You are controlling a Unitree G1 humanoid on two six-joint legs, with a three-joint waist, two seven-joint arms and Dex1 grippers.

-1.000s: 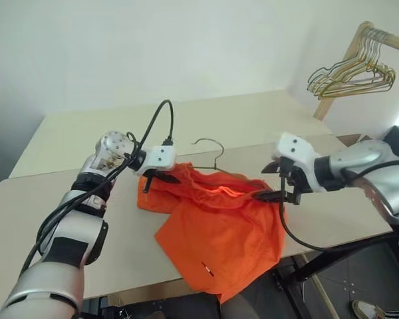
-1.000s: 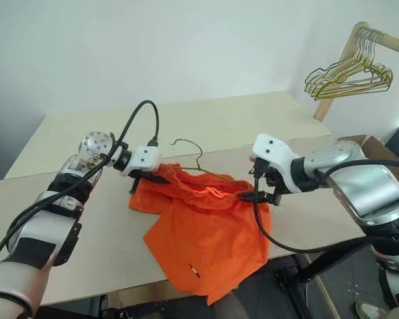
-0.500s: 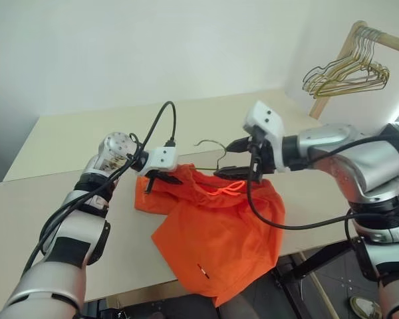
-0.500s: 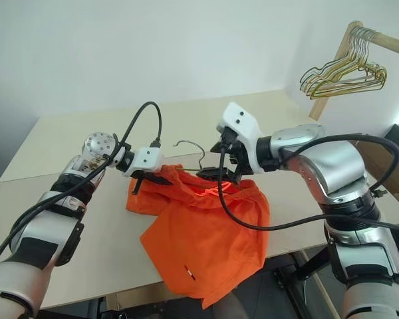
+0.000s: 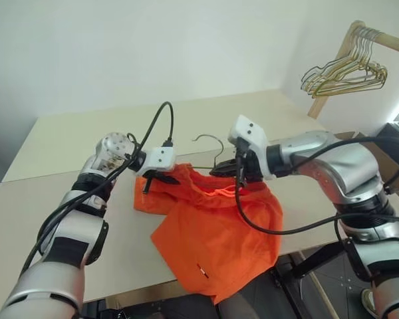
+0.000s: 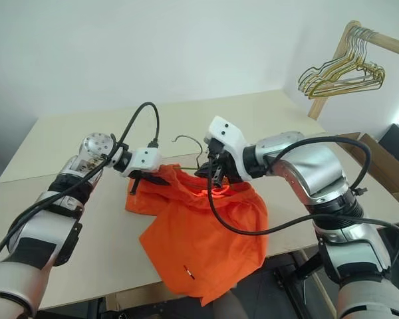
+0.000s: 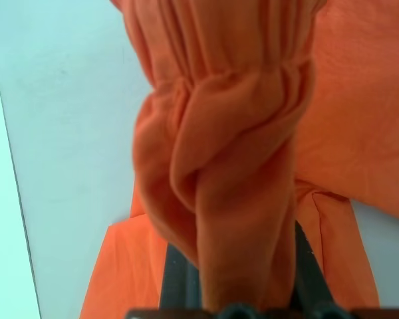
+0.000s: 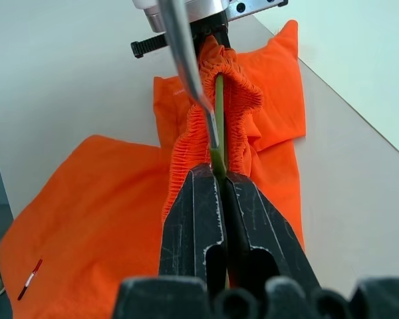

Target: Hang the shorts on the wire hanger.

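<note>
The cloth below the waistband is bunched in folds at my left gripper, so next my left gripper grips the leg farther out (image 5: 143, 200) and pulls the cloth straight.
The orange shorts (image 5: 216, 232) lie on the table, with their lower part hanging over the front edge. The wire hanger (image 5: 209, 139) sits inside the waistband and its hook sticks up behind the cloth. My left gripper (image 5: 161, 178) is shut on the bunched left end of the waistband (image 7: 233, 166). My right gripper (image 5: 219, 171) is at the middle of the waistband, below the hook. In the right wrist view it (image 8: 221, 174) is shut on the green wire of the hanger (image 8: 219, 119), with gathered cloth (image 8: 186, 143) on both sides.
A bunch of gold and pale hangers (image 5: 346, 70) hangs on a wooden rack at the back right. The beige table (image 5: 73, 139) runs far behind the shorts, with a seam across it. A cardboard box (image 6: 379, 166) stands to the right of the table.
My right gripper left the right end of the shorts, swung left to the hanger below its hook, and shut there. The left gripper kept its hold and did not move.
</note>
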